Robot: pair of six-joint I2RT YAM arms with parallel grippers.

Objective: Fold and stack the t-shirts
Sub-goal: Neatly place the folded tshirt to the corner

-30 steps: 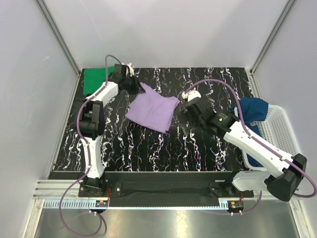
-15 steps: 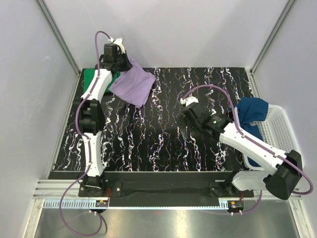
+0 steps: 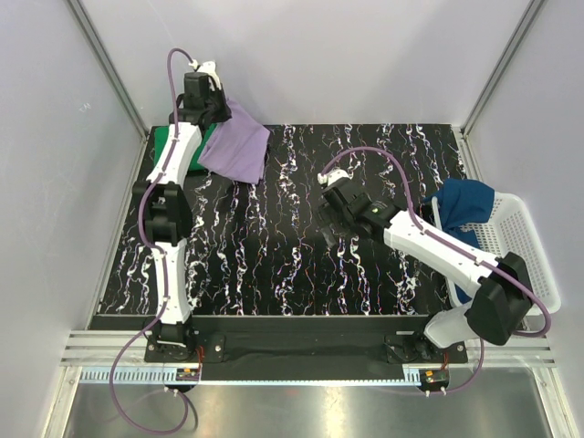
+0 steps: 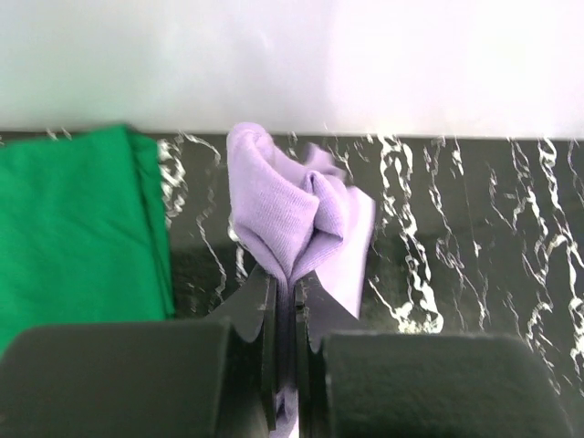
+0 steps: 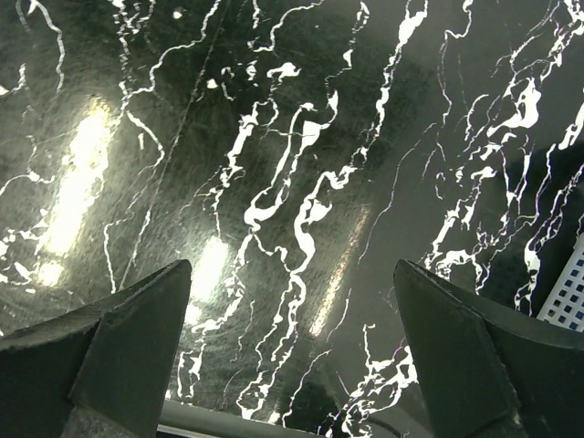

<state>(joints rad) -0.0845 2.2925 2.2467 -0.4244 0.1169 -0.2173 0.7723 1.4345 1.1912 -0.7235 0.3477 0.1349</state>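
Note:
My left gripper will let go of the lavender t-shirt on top of the folded green t-shirt (image 3: 182,143) (image 4: 36,224), near the far wall.
My left gripper (image 3: 216,111) is raised at the table's far left corner, shut on the folded lavender t-shirt (image 3: 237,148), which hangs below it. In the left wrist view the lavender cloth (image 4: 294,212) is bunched between the closed jaws of that gripper (image 4: 287,279). The bright green t-shirt (image 3: 167,146) lies folded flat at the far left, partly under the hanging lavender one, and shows as the green t-shirt (image 4: 78,228) on the left of that view. The dark blue t-shirt (image 3: 464,203) drapes over the basket's edge. My right gripper (image 3: 328,215) hovers mid-table, open and holding nothing (image 5: 292,266).
A white mesh basket (image 3: 527,239) stands at the table's right edge; its corner (image 5: 570,297) shows in the right wrist view. White walls stand close behind the left gripper. The table (image 3: 274,255) is black with white marbling.
The left gripper lifted the lavender shirt off the table's middle and carried it to the far left, above the green shirt. The right gripper drew back slightly leftward, still open.

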